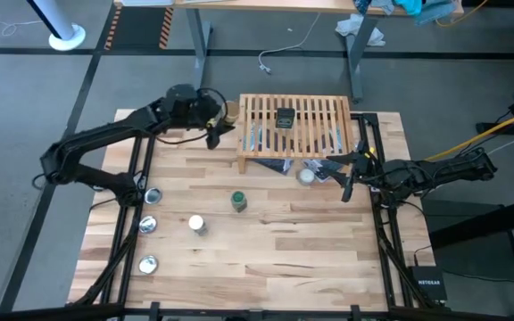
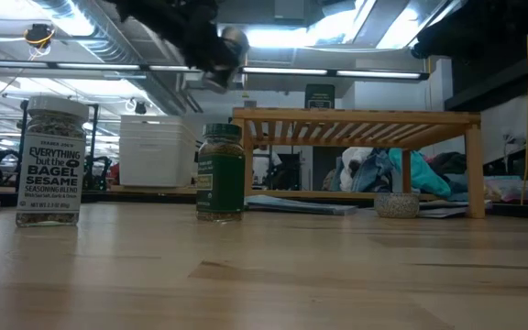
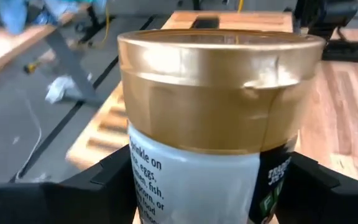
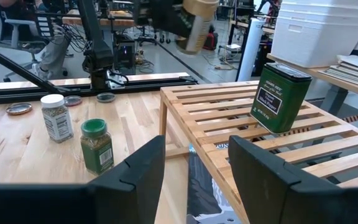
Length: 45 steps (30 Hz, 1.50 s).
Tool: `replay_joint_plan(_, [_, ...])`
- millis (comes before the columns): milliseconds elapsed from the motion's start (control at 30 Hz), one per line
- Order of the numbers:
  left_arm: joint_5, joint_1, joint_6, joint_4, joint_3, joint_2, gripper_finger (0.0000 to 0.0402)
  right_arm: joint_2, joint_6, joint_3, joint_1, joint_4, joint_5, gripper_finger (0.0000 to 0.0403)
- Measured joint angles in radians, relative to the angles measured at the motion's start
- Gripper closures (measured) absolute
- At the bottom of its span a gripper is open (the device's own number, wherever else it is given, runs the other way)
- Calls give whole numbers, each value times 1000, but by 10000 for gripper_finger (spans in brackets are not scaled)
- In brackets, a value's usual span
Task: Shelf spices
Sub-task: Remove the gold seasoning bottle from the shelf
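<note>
Next, I release the gold-lidded jar from my left gripper on the tabletop (image 1: pixel 206 189) beside the green-lidded jar, behind the white-capped jar.
My left gripper (image 1: pixel 214 125) is shut on a jar (image 3: pixel 216 93) with a gold-tan lid and a white label. It hangs in the air just off the left end of the slatted wooden shelf (image 1: pixel 293 134). A dark green tin (image 4: pixel 281 96) stands on the shelf's slats. On the tabletop, a green-lidded jar (image 1: pixel 238 201) and a white-capped jar (image 1: pixel 197 224) stand upright on their bases. My right gripper (image 4: pixel 194 180) waits open near the shelf's right front corner, with nothing between its fingers. My left gripper pinches the jar's labelled wall (image 3: pixel 148 180), below the gold lid, one finger (image 3: pixel 107 180) on either side. The jar is lifted clear of the table, above the height of the shelf top, and leans in the right wrist view (image 4: pixel 197 22).
Three flat silver round pieces (image 1: pixel 148 224) lie near the table's left edge. A small pale round container (image 1: pixel 306 175) sits by the shelf's front, and dark printed sheets (image 1: pixel 279 165) lie under the shelf. Open tabletop lies toward the near edge.
</note>
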Motion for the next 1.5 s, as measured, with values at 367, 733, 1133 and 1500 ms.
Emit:
replay_joint_plan(367, [-166, -106, -168, 87, -348, -314, 136, 0, 0, 0, 0, 0, 0, 221])
replay_joint_plan(733, [-337, -314, -397, 420, -791, -537, 136, 0, 0, 0, 0, -1, 0, 221])
replay_joint_plan(1133, [-565, -546, -516, 639, -997, -534, 136, 0, 0, 0, 0, -1, 0, 221])
replay_joint_plan(1500, [-655, -639, -567, 732, -1084, -516, 135, 0, 0, 0, 0, 0, 0, 221])
